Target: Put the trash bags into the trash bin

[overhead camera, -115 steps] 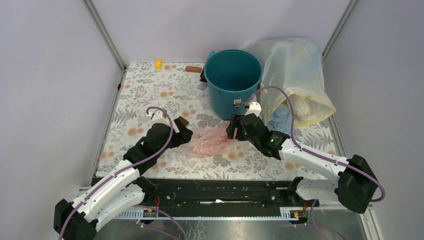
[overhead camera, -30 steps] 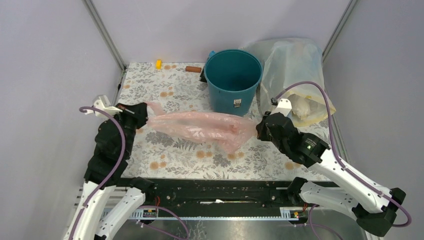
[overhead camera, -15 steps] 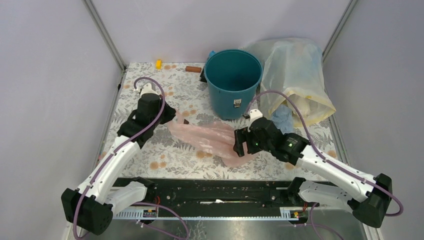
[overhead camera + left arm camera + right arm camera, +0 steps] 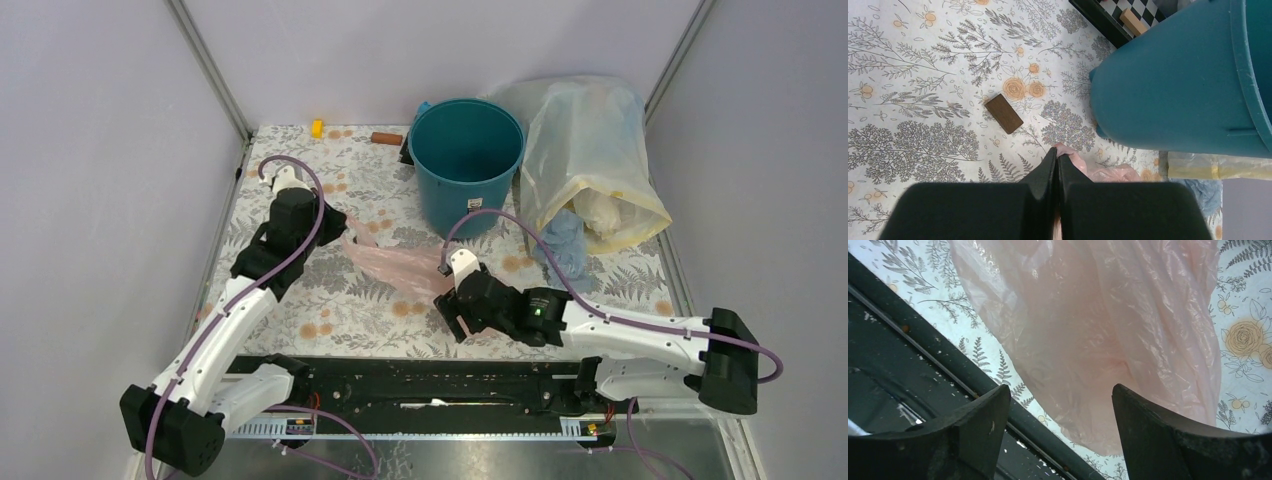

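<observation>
The pink trash bag hangs from my left gripper in a narrow folded piece, so I will open this gripper and take the bag's near end (image 4: 1083, 415) to spread it.
A thin pink trash bag (image 4: 405, 268) lies slack on the flowered table in front of the teal trash bin (image 4: 467, 165). My left gripper (image 4: 338, 224) is shut on the bag's left corner. In the left wrist view its closed fingers (image 4: 1057, 156) pinch pink plastic (image 4: 1075, 164), with the bin's wall (image 4: 1188, 85) close on the right. My right gripper (image 4: 448, 312) hangs open over the bag's near end, by the table's front edge. In the right wrist view the bag (image 4: 1098, 330) fills the space beyond the spread gripper (image 4: 1060, 387), and nothing is held between the fingers.
A big yellowish clear bag (image 4: 590, 150) full of stuff leans at the back right, with a crumpled blue bag (image 4: 565, 240) in front of it. A small brown block (image 4: 1004, 113) lies left of the bin. The black front rail (image 4: 923, 340) runs under the right gripper.
The right gripper opened, let go of the bag's right end and moved left and nearer. The left arm carried its corner toward the bin. The bag went from stretched to slack.
</observation>
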Motion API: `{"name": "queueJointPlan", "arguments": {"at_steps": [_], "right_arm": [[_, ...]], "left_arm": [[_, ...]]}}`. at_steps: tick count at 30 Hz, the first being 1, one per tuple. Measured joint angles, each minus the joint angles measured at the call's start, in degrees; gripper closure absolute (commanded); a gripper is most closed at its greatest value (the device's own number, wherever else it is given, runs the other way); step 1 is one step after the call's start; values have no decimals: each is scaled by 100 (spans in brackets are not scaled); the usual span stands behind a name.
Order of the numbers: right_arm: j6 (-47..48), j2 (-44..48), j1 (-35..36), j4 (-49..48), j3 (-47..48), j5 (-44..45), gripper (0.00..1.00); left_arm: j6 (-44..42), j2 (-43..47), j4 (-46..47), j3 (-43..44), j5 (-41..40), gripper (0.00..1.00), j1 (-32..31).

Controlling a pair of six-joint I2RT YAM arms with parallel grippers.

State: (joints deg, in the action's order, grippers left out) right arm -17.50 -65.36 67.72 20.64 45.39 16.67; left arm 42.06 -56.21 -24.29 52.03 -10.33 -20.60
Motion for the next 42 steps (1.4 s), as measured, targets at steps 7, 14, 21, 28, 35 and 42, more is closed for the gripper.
{"name": "queueJointPlan", "arguments": {"at_steps": [7,14,21,28,35,42], "right_arm": [[155,-378,2,-42,9,133,100],[-160,7,2,-280,146,-767,100],[-1110,1040,-367,-1202,153,-2022,100],[-2269,627,-2347,-2144,-297,-3018,84],[-2247,-433,-3263,-2052,-616,-3156,26],[-1405,-101,-3261,-807,-131,-2312,5]], "left_arm": [[-4,70,-11,42,-39,100,28],[-111,179,-223,485,-37,100,42],[-245,-225,-321,1001,-39,90,149],[-476,-658,-389,1021,96,2,210],[-658,-267,-468,992,323,4,212],[-756,533,-184,164,1523,22,118]]}}
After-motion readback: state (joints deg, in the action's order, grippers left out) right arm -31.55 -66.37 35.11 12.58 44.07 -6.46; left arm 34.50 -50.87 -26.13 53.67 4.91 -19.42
